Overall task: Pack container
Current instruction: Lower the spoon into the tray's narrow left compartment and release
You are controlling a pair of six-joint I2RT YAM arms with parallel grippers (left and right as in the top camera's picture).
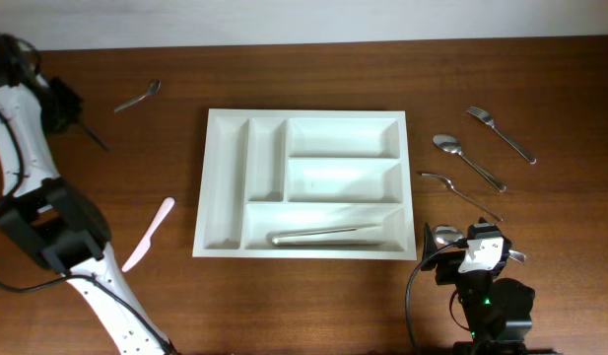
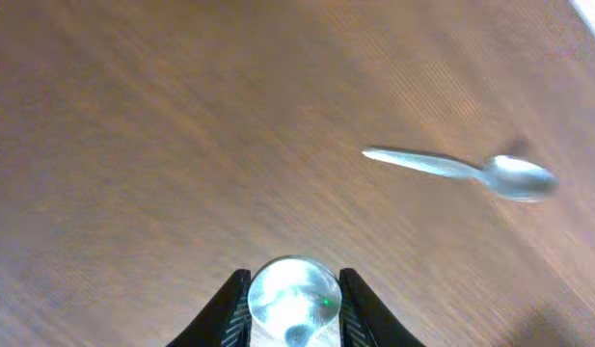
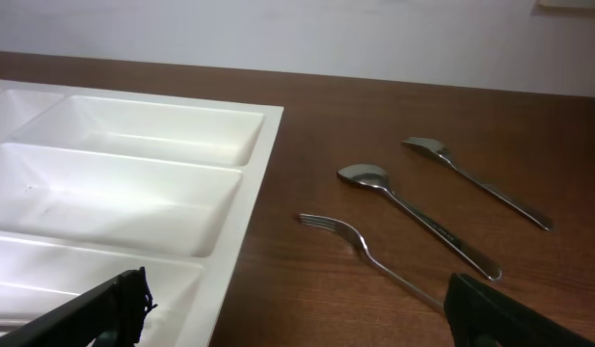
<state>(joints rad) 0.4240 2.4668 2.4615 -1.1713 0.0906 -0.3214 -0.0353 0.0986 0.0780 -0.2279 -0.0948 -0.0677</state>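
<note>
Next, I release the spoon from my left gripper in the white cutlery tray's long compartment (image 1: 233, 173) nearest the pink utensil.
The white cutlery tray (image 1: 230, 148) lies mid-table with one long pale utensil (image 1: 328, 235) in its front compartment. My left gripper (image 1: 69, 105) is at the far left back of the table. In the left wrist view it (image 2: 294, 276) is shut on the shiny bowl of a spoon (image 2: 295, 301). A second metal spoon (image 1: 138, 97) lies just to its right and also shows in the left wrist view (image 2: 461, 170). My right gripper (image 1: 471, 240) is open and empty by the tray's front right corner (image 3: 234, 260); its jaws (image 3: 297, 318) are wide apart.
A pink utensil (image 1: 149, 235) lies left of the tray. Right of the tray lie a fork (image 1: 501, 133), a spoon (image 1: 468, 161) and another fork (image 1: 459, 192). They show in the right wrist view as fork (image 3: 475, 180), spoon (image 3: 413, 207) and fork (image 3: 360, 243).
</note>
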